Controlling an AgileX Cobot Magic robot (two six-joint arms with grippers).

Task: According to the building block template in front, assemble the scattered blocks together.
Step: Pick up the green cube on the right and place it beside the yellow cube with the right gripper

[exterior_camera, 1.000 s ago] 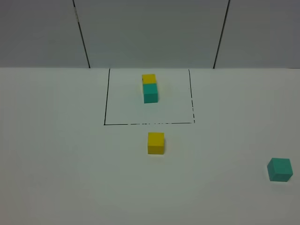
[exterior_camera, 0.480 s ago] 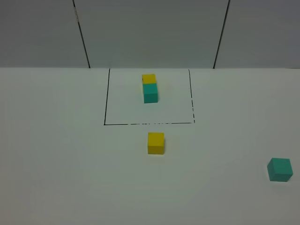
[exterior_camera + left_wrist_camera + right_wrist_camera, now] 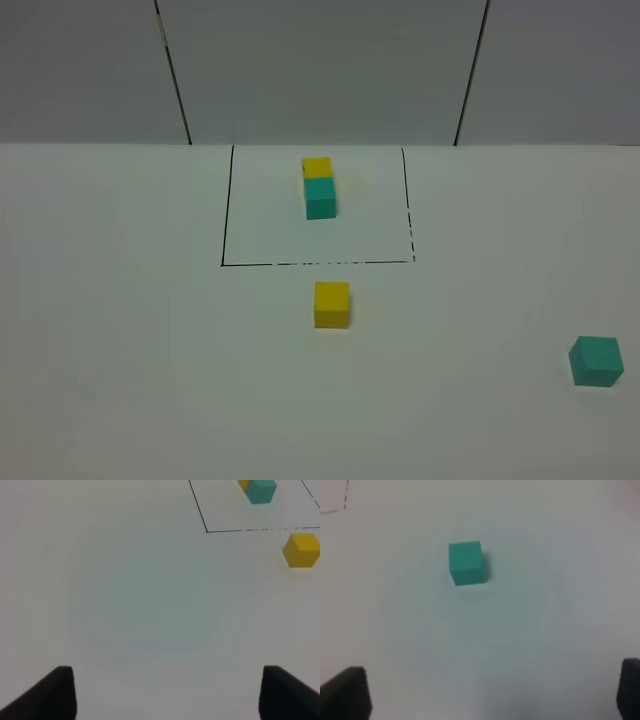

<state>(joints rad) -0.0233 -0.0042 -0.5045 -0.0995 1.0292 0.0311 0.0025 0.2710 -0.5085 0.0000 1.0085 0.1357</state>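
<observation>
The loose teal-green cube stands alone outside the black drawn rectangle. My right gripper needs to close on the opposite sides (image 3: 597,361) (image 3: 467,563) of that cube.
The template, a yellow cube (image 3: 317,167) joined to a teal-green cube (image 3: 320,198), stands inside a black drawn rectangle (image 3: 222,263) at the back middle. It also shows in the left wrist view (image 3: 260,491). A loose yellow cube (image 3: 332,304) sits just in front of the rectangle and shows in the left wrist view (image 3: 301,550). A loose teal-green cube (image 3: 596,361) sits at the far right and shows in the right wrist view (image 3: 466,562). My left gripper (image 3: 167,692) is open and empty, well away from the yellow cube. My right gripper (image 3: 492,692) is open and empty, short of the teal cube.
The white table (image 3: 150,350) carries only these cubes. A grey panelled wall (image 3: 320,70) rises behind the table's far edge. Neither arm shows in the exterior high view.
</observation>
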